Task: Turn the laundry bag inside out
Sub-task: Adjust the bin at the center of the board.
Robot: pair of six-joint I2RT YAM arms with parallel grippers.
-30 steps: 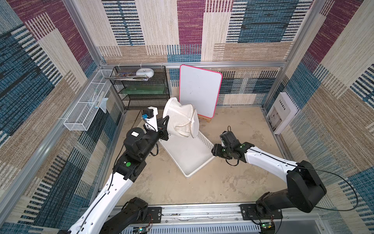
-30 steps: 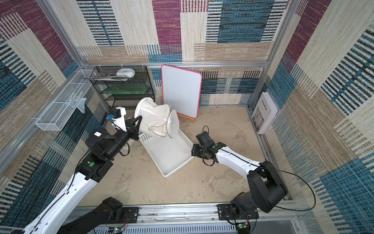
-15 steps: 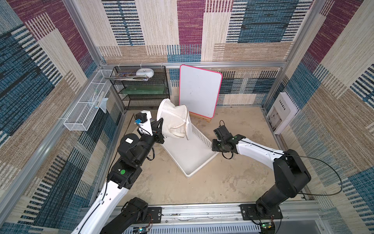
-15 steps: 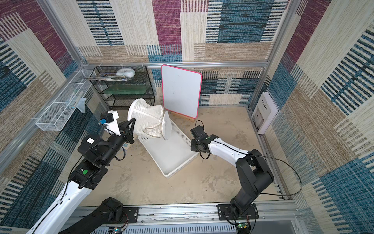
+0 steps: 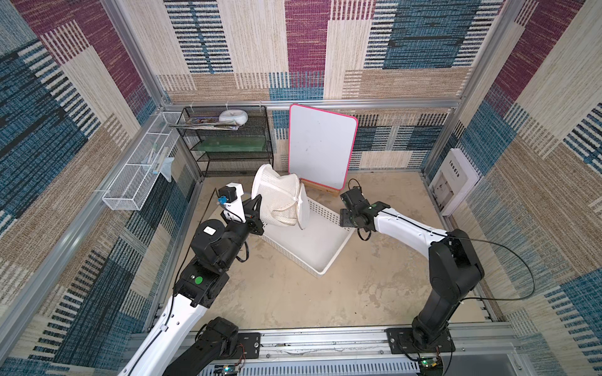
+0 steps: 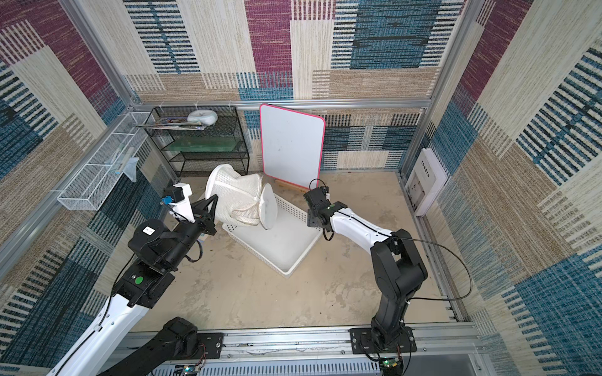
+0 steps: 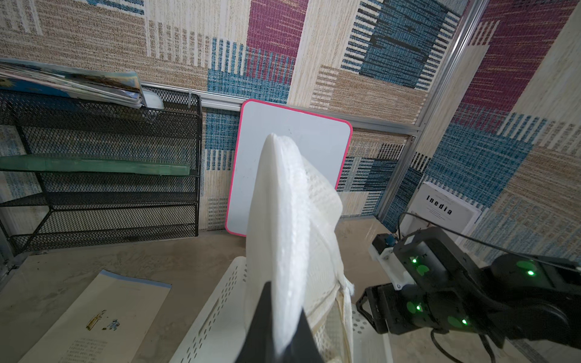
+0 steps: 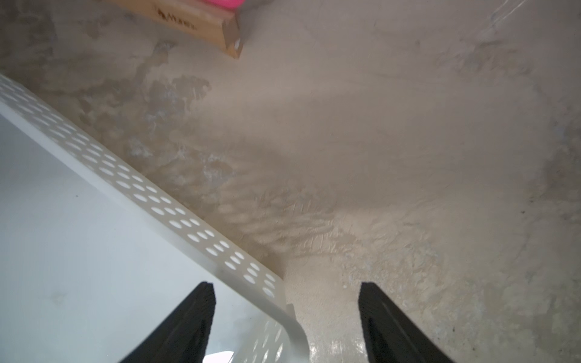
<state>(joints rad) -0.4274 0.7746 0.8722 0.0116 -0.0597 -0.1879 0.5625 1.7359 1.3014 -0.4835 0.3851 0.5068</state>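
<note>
My right gripper straddles the basket's side, off the laundry bag; it should back off and grab the round panel [image 6: 269,225] by its edge.
The laundry bag [image 5: 278,200] [image 6: 237,198] is white net mesh, held up tilted over the far left corner of the white perforated basket [image 5: 335,260] [image 6: 303,257]. Its round plain panel [image 5: 304,210] hangs edge-on over the basket. My left gripper [image 5: 259,205] [image 6: 213,203] [image 7: 284,298] is shut on the bag's white rim [image 7: 289,220]. My right gripper [image 5: 347,221] [image 6: 312,219] [image 8: 286,284] points down at the basket's right corner. It is open, with one finger over the basket floor, the other over the ground, and the basket wall [image 8: 176,213] between them.
A pink-edged whiteboard [image 5: 321,146] leans on the back wall on a wooden block [image 8: 201,25]. A black wire shelf [image 5: 231,146] with a white dish [image 5: 233,116] stands back left. A booklet [image 7: 103,320] lies left of the basket. A white box [image 5: 452,182] leans at the right wall.
My left gripper has drawn the bag a little to the left. My right gripper has moved back with the basket's right corner, turning the basket, and its jaws have opened wider.
</note>
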